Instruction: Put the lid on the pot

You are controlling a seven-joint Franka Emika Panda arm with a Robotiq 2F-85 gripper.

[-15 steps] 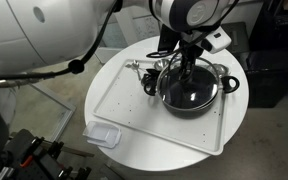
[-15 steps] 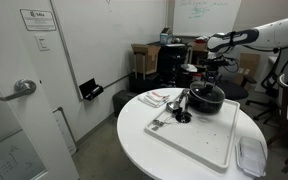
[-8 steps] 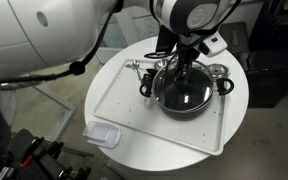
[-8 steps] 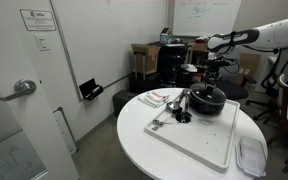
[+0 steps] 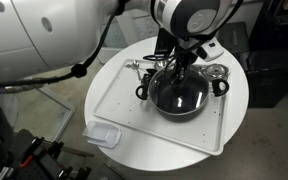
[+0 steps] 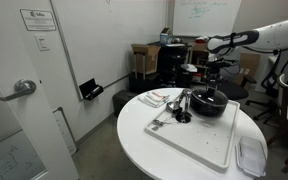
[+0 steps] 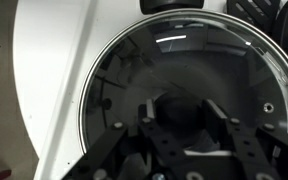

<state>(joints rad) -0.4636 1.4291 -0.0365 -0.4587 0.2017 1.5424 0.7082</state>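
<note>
Next, my gripper releases the glass lid, which now lies level over the pot, on the black pot's rim (image 5: 175,93) (image 7: 180,115), level between the two side handles.
The round glass lid (image 7: 134,70) with its thin metal rim fills the wrist view. My gripper (image 7: 180,118) is shut on its small dark centre knob, one finger on each side. Through the glass I see the dark inside of the black pot. In both exterior views the gripper (image 5: 182,66) (image 6: 210,86) reaches straight down onto the lid (image 5: 180,92), which lies level over the pot (image 5: 141,92) (image 6: 206,105). The pot's two side handles stick out past the lid. I cannot tell whether the rim rests on the pot or hovers just above it.
The pot stands on a white tray (image 5: 124,110) on a round white table (image 5: 234,125). Small shiny metal cups (image 5: 218,71) and utensils (image 5: 134,66) lie at the tray's far edge. A clear plastic container (image 5: 102,135) sits by the tray's near corner. Chairs and boxes stand behind the table.
The lid and the gripper have shifted slightly left and come lower over the pot. The pot's handles now show a little further left in the exterior view.
</note>
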